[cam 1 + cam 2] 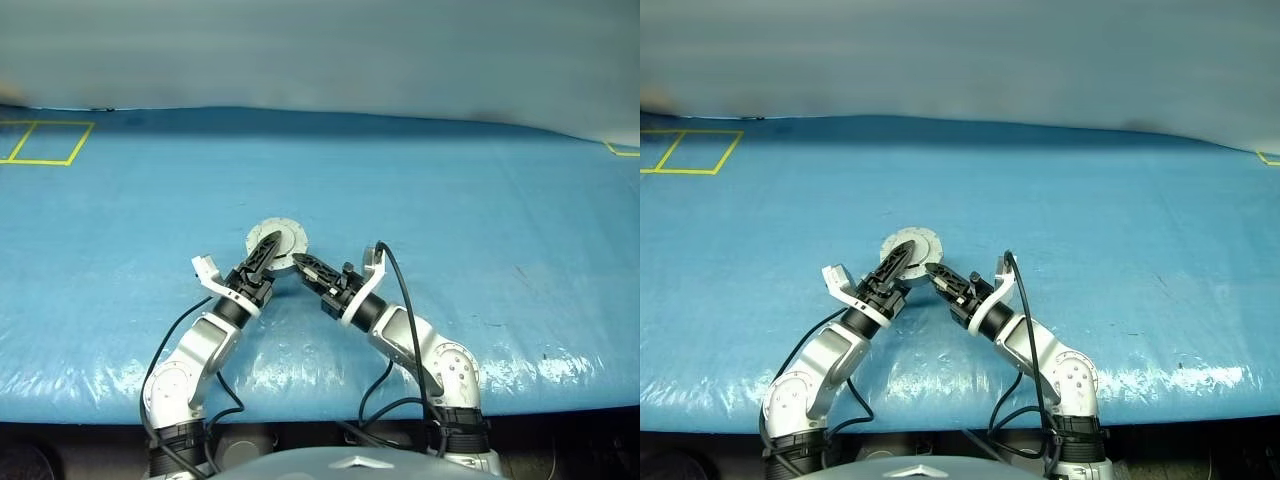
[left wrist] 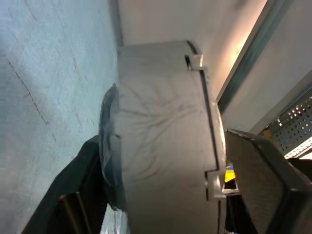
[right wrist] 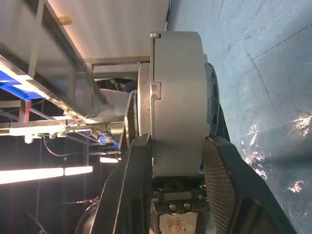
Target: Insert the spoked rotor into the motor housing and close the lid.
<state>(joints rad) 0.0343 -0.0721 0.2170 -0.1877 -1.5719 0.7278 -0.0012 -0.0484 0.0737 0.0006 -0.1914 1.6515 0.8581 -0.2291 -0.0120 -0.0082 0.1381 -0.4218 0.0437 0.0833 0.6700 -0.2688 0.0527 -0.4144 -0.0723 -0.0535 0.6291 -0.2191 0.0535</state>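
Observation:
The robot's left gripper will set the closed motor housing, now held just above the table, down on the bare blue table (image 1: 264,202) just beyond that gripper's fingers.
The motor housing (image 1: 279,240) is a round silver-grey cup held flat just above the blue table, between both arms. The lid (image 3: 145,97) sits against its open side with a thin seam between them. The spoked rotor is hidden. My right gripper (image 3: 178,141) is shut on the housing and lid, one black finger (image 3: 131,185) on each flat face. My left gripper (image 1: 267,249) comes in from the other side and is still closing around the stack, with the housing (image 2: 161,136) between its fingers (image 2: 253,170).
The blue tarp-covered table (image 1: 450,200) stretches wide on every side of the arms. Yellow tape squares (image 1: 45,142) mark its far left corner, and a yellow mark (image 1: 622,152) sits at the far right. The table's front edge runs just below my forearms.

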